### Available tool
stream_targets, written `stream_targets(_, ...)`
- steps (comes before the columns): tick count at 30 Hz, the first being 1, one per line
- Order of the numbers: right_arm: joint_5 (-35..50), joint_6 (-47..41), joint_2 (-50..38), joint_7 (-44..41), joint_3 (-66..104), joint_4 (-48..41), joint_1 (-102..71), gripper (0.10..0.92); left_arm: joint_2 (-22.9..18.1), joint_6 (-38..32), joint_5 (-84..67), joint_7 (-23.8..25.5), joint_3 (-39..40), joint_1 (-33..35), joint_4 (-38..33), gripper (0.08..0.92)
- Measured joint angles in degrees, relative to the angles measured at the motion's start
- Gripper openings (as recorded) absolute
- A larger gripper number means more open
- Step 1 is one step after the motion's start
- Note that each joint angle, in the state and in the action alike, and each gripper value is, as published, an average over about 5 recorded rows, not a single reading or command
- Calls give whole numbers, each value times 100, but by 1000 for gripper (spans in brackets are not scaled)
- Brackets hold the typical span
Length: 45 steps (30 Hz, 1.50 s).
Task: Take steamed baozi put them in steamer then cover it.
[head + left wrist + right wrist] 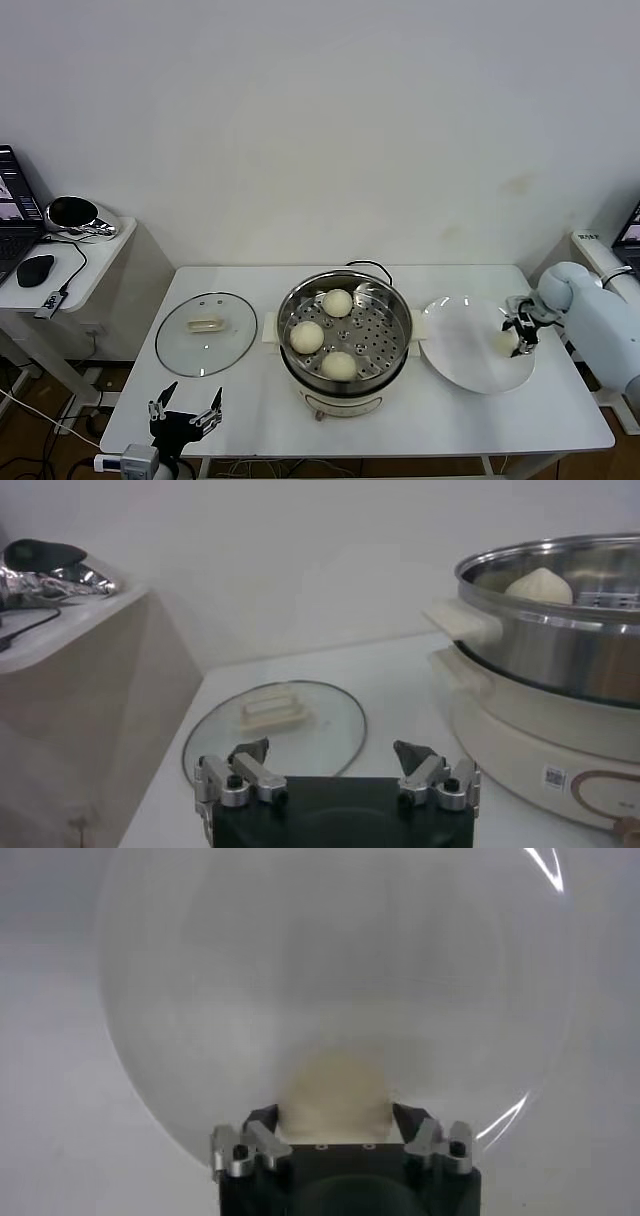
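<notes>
The robot's right gripper needs to release the baozi on the bare patch of the steamer's tray (372, 328) closest to the white plate.
The steamer (345, 388) stands mid-table, uncovered, with three steamed baozi (307, 337) on its perforated tray. A fourth baozi (505, 343) lies on the white plate (455, 350) to the steamer's right. My right gripper (518, 335) is down on it. In the right wrist view its fingers (262, 1120) press against both sides of this baozi (335, 1088), which still rests on the plate (330, 968). My left gripper (187, 410) hangs open at the table's front left corner, empty (335, 755). From there the steamer (560, 650) shows one baozi (538, 585) above its rim.
The glass lid (206, 333) lies flat on the table left of the steamer, its handle up (272, 708). A side table (95, 265) with a laptop, a mouse (35, 268) and cables stands further left. A cable runs behind the steamer.
</notes>
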Motion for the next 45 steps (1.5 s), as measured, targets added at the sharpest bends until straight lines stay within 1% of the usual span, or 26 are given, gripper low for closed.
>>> stream_targets(5, 276, -102, -135, -61, -148, 166, 140, 577, -1, -3, 4, -2, 19, -41, 13, 823)
stream_targets(9, 673, -257, -351, -116, -446, 504, 396, 577, -3, -8, 14, -13, 22, -92, 41, 823)
stream_targets(16, 1641, -758, -811, -288, -1265, 1538, 1240, 580, 36, -6, 59, -18, 24, -157, -10, 823)
stream_targets(22, 2701, -1361, -903, -321, -2295, 2456, 2359, 585, 23, -28, 91, -47, -20, -177, -113, 823)
stream_targets(28, 3852, -2060, -608, -225, -3345, 3176, 3467, 585, 8, -58, 70, -81, -63, -123, -231, 823)
stream_targets(34, 4713, -2673, -139, -64, -4136, 3517, 4122, 581, 10, -59, 11, -98, -99, -121, -328, 823)
stream_targets(39, 5091, -3064, 274, 82, -4508, 3598, 4326, 582, 6, -52, -47, -103, -120, -116, -396, 823)
stream_targets(45, 5270, -3404, 769, 246, -4757, 3561, 4275, 581, -23, -13, -129, -88, -161, -139, -486, 823)
